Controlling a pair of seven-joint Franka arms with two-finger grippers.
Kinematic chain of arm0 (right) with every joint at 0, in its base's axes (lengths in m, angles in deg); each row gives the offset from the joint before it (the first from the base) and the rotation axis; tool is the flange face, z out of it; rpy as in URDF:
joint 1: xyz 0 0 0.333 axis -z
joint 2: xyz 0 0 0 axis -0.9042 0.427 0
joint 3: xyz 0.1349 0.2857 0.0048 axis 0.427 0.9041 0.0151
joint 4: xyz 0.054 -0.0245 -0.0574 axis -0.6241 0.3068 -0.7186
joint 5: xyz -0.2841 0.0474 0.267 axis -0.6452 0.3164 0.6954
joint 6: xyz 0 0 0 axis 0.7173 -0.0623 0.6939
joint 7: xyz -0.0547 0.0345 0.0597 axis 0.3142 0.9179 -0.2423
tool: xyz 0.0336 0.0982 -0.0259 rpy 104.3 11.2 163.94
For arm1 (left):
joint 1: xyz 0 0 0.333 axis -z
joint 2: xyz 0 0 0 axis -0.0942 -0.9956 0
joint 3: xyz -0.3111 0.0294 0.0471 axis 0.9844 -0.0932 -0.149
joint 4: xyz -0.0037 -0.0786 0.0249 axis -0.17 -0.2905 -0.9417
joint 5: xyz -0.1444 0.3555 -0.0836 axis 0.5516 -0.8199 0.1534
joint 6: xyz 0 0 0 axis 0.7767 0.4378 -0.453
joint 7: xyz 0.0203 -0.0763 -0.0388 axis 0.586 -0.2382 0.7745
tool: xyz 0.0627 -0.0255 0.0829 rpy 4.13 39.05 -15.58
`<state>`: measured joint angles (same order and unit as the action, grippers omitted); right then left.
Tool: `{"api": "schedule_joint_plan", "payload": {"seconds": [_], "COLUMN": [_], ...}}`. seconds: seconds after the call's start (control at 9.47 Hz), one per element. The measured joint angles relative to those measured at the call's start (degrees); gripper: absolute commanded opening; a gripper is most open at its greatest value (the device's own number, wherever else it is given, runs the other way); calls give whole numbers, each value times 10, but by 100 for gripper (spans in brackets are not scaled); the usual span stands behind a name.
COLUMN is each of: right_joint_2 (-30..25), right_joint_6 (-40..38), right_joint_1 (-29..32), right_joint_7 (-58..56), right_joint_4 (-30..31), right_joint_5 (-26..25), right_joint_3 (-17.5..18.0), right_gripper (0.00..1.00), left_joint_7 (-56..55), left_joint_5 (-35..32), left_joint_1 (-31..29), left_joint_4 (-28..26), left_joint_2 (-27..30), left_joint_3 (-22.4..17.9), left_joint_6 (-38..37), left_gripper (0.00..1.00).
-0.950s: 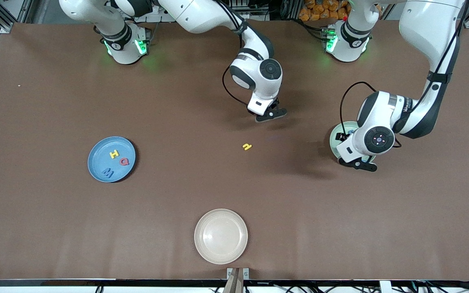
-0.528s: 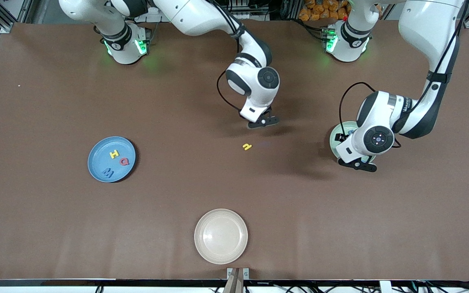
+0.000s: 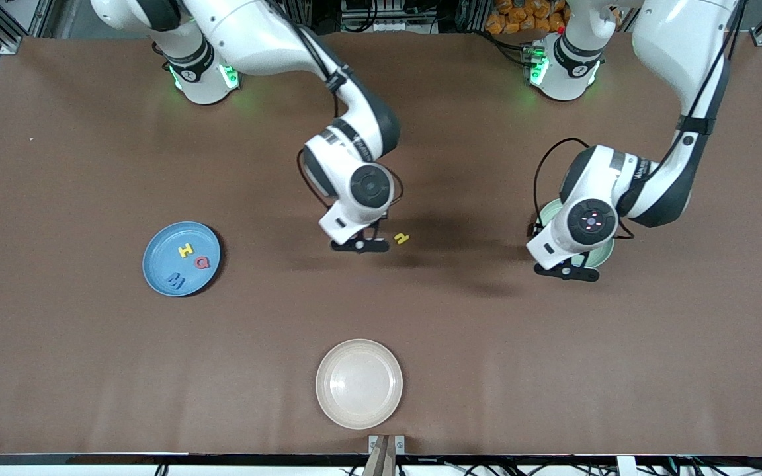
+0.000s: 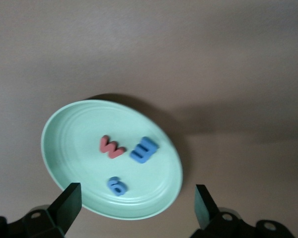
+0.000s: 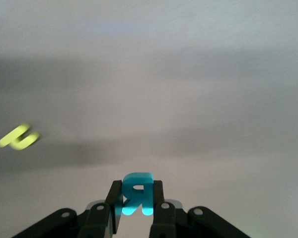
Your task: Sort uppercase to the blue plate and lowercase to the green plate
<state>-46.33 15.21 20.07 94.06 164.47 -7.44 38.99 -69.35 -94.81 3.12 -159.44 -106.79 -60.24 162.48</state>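
The teal R, now held above the bare table, will be released by my right gripper onto the blue plate (image 3: 188, 265), in the space between the yellow H, the red Q and the blue M.
My right gripper (image 3: 358, 245) is shut on the teal R (image 5: 137, 193) and holds it above the bare table, beside the small yellow letter (image 3: 401, 238), which also shows in the right wrist view (image 5: 19, 138). The blue plate (image 3: 156, 277), toward the right arm's end, holds the yellow H (image 3: 185, 250), red Q (image 3: 202, 262) and blue M (image 3: 174, 281). My left gripper (image 3: 567, 272) is open and empty over the green plate (image 3: 608, 250). In the left wrist view the green plate (image 4: 69, 134) holds the red w (image 4: 111, 147), blue m (image 4: 143, 149) and blue g (image 4: 117, 186).
A cream plate (image 3: 359, 383) stands empty near the table's front edge, nearer the camera than the yellow letter. The brown table (image 3: 553, 370) spreads wide around all three plates.
My right gripper has swung with the teal R toward the front camera and the right arm's end, now beside the yellow letter. My left gripper has shifted slightly over the green plate.
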Motion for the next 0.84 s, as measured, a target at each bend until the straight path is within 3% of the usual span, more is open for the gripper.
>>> {"api": "schedule_joint_plan", "payload": {"seconds": [0.42, 0.84], "right_joint_2": [-11, -9], "right_joint_6": [-51, -63], "right_joint_1": [143, 274], "right_joint_7": [-67, -145], "right_joint_4": [1, 5], "right_joint_5": [-1, -6], "right_joint_3": [-2, -4], "right_gripper": [0, 0], "left_joint_7": [-97, -262], "left_joint_5": [79, 92], "left_joint_1": [23, 82], "left_joint_4": [91, 178], "left_joint_2": [-56, -112], "left_joint_3": [0, 2], "left_joint_6": [3, 4], "left_gripper": [100, 100]}}
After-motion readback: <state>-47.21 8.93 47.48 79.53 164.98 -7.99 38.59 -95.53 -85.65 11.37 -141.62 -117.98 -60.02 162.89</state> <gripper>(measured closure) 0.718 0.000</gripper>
